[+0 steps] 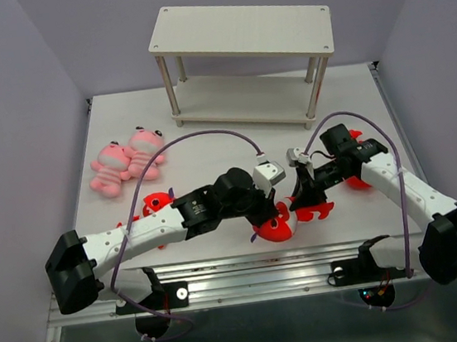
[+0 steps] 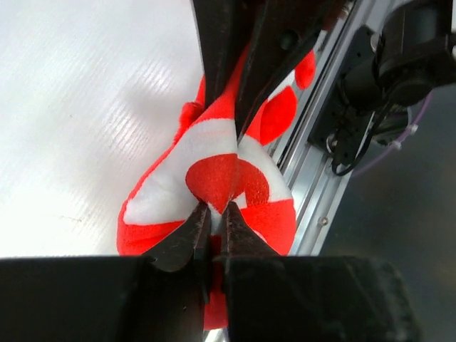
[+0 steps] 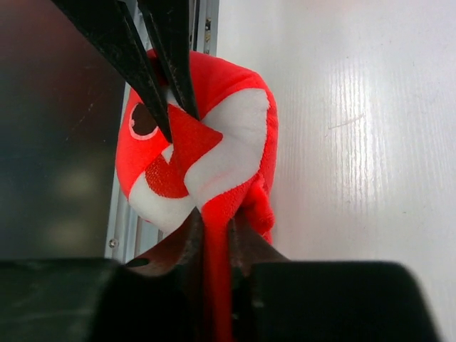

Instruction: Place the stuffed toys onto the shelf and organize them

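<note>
My right gripper has the red shark toy, which lies near the table's front edge now. It will let go of it on the shelf's lower board (image 1: 290, 95), beside the posts on its side.
A red shark toy (image 1: 275, 227) is held up above the table near its front edge, in the middle. Both grippers pinch it from opposite sides. My left gripper (image 1: 277, 213) is shut on its toothy mouth part (image 2: 171, 192). My right gripper (image 1: 302, 202) is shut on a red fold of it (image 3: 228, 135). A second red toy (image 1: 156, 203) lies partly hidden under the left arm. A third red toy (image 1: 361, 176) lies behind the right arm. Two pink striped toys (image 1: 111, 165) (image 1: 144, 150) lie side by side at the left. The pale two-tier shelf (image 1: 241, 32) stands at the back with both boards bare.
A metal rail (image 1: 258, 272) runs along the table's near edge, right beside the held toy; it also shows in the left wrist view (image 2: 313, 178). Grey walls close in the left, right and back. Purple cables loop over both arms.
</note>
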Motion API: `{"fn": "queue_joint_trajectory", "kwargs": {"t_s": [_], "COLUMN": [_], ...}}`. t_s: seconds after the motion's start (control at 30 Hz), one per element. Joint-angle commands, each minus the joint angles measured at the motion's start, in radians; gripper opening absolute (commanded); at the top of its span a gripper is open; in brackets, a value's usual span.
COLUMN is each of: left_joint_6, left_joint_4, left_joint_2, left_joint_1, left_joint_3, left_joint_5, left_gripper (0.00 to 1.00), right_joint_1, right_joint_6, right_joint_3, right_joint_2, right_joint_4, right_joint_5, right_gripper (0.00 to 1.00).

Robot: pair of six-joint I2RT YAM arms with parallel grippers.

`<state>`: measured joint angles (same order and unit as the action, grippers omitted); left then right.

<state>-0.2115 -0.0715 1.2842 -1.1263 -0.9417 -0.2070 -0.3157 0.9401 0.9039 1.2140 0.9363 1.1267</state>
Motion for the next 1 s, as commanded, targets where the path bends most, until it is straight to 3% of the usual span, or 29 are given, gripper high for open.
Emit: {"fn": "queue_joint_trajectory", "kwargs": {"t_s": [0.0,0.17,0.2,0.3,0.4,0.57,0.63,0.8,0.97], "left_joint_6": [-0.040,-0.088,-0.107,-0.147,-0.216,-0.305,-0.345,-0.449,-0.494], "left_joint_4": [0.131,0.180,0.179,0.148,0.073,-0.122,-0.183,-0.220,-0.220], "left_joint_2": [-0.104,-0.221,-0.271,-0.383,-0.498,-0.649,-0.715,-0.833,-0.841], "left_joint_1": [-0.006,-0.006,-0.004,0.000,0.006,0.017,0.019,0.019,0.019], "left_joint_3": [-0.025,0.041,0.052,0.098,0.135,0.152,0.159,0.214,0.238], "left_joint_5": [0.142,0.320,0.399,0.579,0.711,0.813,0.842,0.850,0.845], "left_gripper": [0.25,0.63,0.77,0.99,0.99,0.99,0.99,0.99,0.99], "right_joint_1": [-0.006,-0.006,-0.006,-0.006,-0.006,-0.037,-0.097,-0.235,-0.263], "right_joint_6": [-0.013,-0.243,-0.329,-0.531,-0.671,-0.837,-0.892,-0.934,-0.867], "right_joint_3": [0.021,-0.016,-0.022,-0.033,-0.042,0.003,0.024,0.067,0.072], "right_joint_2": [-0.016,-0.105,-0.125,-0.155,-0.166,-0.104,-0.067,0.024,0.126], "right_joint_4": [0.029,-0.163,-0.229,-0.397,-0.551,-0.706,-0.787,-0.957,-1.245], "right_joint_5": [-0.005,-0.097,-0.152,-0.325,-0.464,-0.741,-0.954,-1.356,-1.577], "right_gripper": [0.03,0.01,0.01,0.01,0.01,0.01,0.01,0.01,0.01]}}
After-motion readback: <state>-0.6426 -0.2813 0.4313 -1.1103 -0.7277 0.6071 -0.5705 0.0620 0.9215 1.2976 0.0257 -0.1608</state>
